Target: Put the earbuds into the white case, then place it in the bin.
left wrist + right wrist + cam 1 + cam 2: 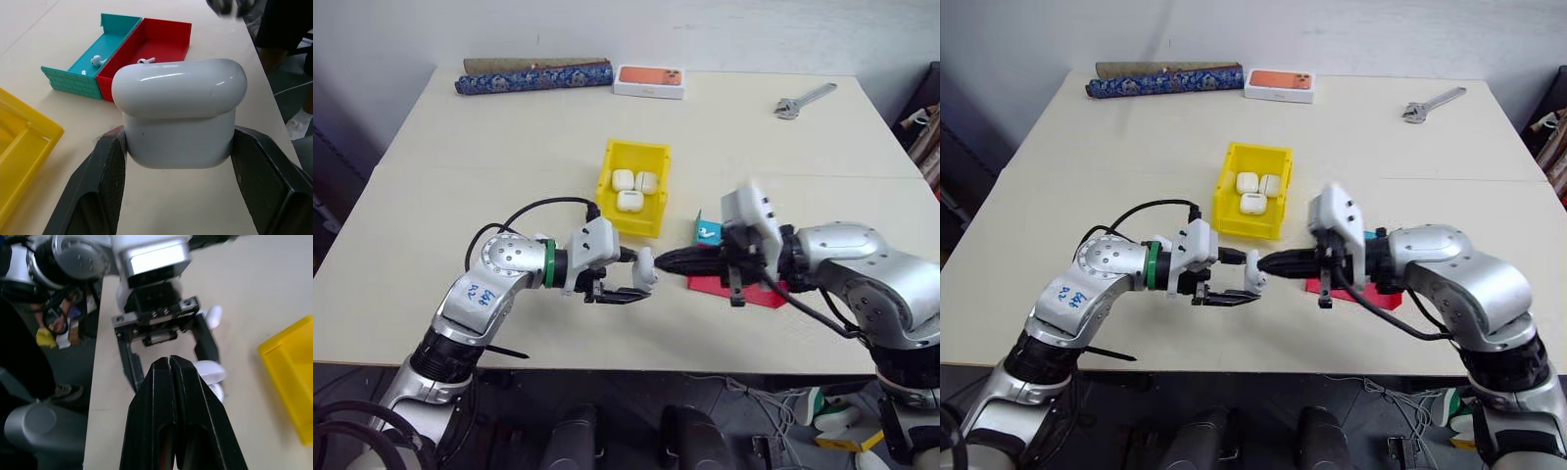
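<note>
The robot's left gripper should put the white case, now held above the table's front part, down on the front case inside the yellow bin [634, 204].
My left gripper [625, 280] is shut on the white case [180, 110], held above the table's front part with its lid open. One black finger [105, 181] presses each side of it. My right gripper [664, 261] is shut with nothing in it, and its tips [169, 361] point at the case [646, 266] from the right, almost touching. Earbuds lie in the teal tray [117, 24] and in the red tray [168, 29]. The yellow bin [638, 147] stands behind the grippers with three white cases [633, 188] inside.
The red tray [744, 290] and teal tray [708, 231] lie under my right forearm. At the back of the table are a rolled blue cloth [533, 76], an orange phone box [650, 80] and a wrench [803, 100].
</note>
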{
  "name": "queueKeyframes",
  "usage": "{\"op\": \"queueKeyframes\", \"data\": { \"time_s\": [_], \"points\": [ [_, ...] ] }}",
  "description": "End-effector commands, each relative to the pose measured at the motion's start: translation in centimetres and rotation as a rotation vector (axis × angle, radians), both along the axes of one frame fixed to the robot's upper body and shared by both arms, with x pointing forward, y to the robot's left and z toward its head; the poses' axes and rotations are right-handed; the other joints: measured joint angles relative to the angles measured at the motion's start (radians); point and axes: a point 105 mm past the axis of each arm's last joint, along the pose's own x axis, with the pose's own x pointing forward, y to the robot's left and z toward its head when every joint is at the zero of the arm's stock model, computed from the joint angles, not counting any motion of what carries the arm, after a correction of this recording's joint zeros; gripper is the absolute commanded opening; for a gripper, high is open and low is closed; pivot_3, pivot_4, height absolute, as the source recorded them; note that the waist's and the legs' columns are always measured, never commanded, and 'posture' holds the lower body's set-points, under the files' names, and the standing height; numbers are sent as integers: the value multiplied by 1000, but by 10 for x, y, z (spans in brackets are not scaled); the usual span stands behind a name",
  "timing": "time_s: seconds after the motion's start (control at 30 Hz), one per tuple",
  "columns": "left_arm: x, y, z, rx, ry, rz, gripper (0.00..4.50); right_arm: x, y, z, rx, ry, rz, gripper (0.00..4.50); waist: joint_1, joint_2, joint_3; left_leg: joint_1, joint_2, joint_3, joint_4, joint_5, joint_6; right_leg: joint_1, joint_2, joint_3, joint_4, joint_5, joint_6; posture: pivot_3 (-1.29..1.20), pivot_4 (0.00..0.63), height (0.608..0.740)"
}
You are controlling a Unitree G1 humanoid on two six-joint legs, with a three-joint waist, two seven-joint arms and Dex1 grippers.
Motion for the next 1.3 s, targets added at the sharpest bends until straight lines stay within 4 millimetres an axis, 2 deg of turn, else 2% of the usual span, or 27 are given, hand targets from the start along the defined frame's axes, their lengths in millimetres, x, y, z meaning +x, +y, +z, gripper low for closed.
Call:
{"op": "queueKeyframes", "data": {
  "time_s": [0.03, 0.23, 0.47, 0.63, 0.73, 0.77, 0.87, 0.93, 1.03, 1.13, 1.2, 1.3],
  "points": [
    [-2, -7, 5, 12, -32, -21, 2768, -2, 12, 5, -33, -40, 10, 38, -1, 0, 0, 0, 0, 0, 0, 0, 0, 0, 0, 0, 0, 0, 0, 0, 150, 740],
    [0, -7, 3, 30, -43, -14, 2768, 4, 21, -5, -89, -53, -29, 38, -2, 0, 0, 0, 0, 0, 0, 0, 0, 0, 0, 0, 0, 0, 0, 0, 150, 740],
    [2, -7, 6, 7, -60, 1, 2768, 12, 11, -18, -204, -57, -93, 38, -1, 0, 0, 0, 0, 0, 0, 0, 0, 0, 0, -1, 0, 0, 0, 0, 150, 740],
    [3, -5, 12, -18, -88, 17, 2768, 11, -6, -24, -256, -33, -118, 38, -2, 0, 0, 0, 0, 0, 0, 0, 0, 0, 0, -1, 0, 0, 0, 0, 150, 740],
    [2, -3, 16, -50, -81, 23, 2768, 13, -15, -22, -223, -18, -160, 38, -2, 0, 0, 0, 0, 0, 0, 0, 0, 0, 0, -1, 0, 0, 0, 0, 150, 740],
    [0, 1, 19, -77, -70, 23, 2768, 15, -21, -15, -158, -35, -176, 38, -2, 0, 0, 0, 0, 0, 0, 0, 0, 0, 0, -1, 0, 0, 0, 0, 150, 740],
    [-6, 20, 31, -162, -35, 29, 2768, 18, -49, -1, 10, -94, -261, 38, 2, -1, 1, -1, 0, -1, 0, 0, 0, 0, 0, 0, 0, 0, 0, 0, 150, 740],
    [-11, 35, 35, -202, 1, 30, 2768, 15, -72, -3, 64, -108, -328, 38, 9, -1, 1, -1, 0, -1, 0, 0, 0, 1, 0, 0, -1, 0, 0, 0, 150, 740],
    [-8, 59, 38, -234, 54, 87, 2768, 4, -99, -3, 147, -176, -390, 568, 18, -1, 1, 0, 0, -1, 0, 0, 0, 1, 0, -1, 0, 0, 0, 0, 150, 740],
    [-1, 68, 51, -295, -10, 81, 2768, 1, -118, 3, 226, -265, -497, 1574, 20, -1, 0, 1, 0, 1, 0, 1, 1, 1, 1, -1, 0, 0, 0, 0, 150, 740],
    [2, 68, 65, -363, -35, 55, 2768, -2, -127, 6, 261, -327, -555, 2300, 21, -1, 0, 2, 0, 2, 0, 1, 1, 1, 1, 0, 1, 0, 1, 0, 150, 740],
    [19, 60, 77, -419, -67, 82, 2768, -6, -141, 5, 283, -405, -623, 3287, 26, -1, 0, 1, -1, 0, 0, 1, 1, 1, 0, 0, 1, 1, 1, 0, 150, 740]
  ]
}}
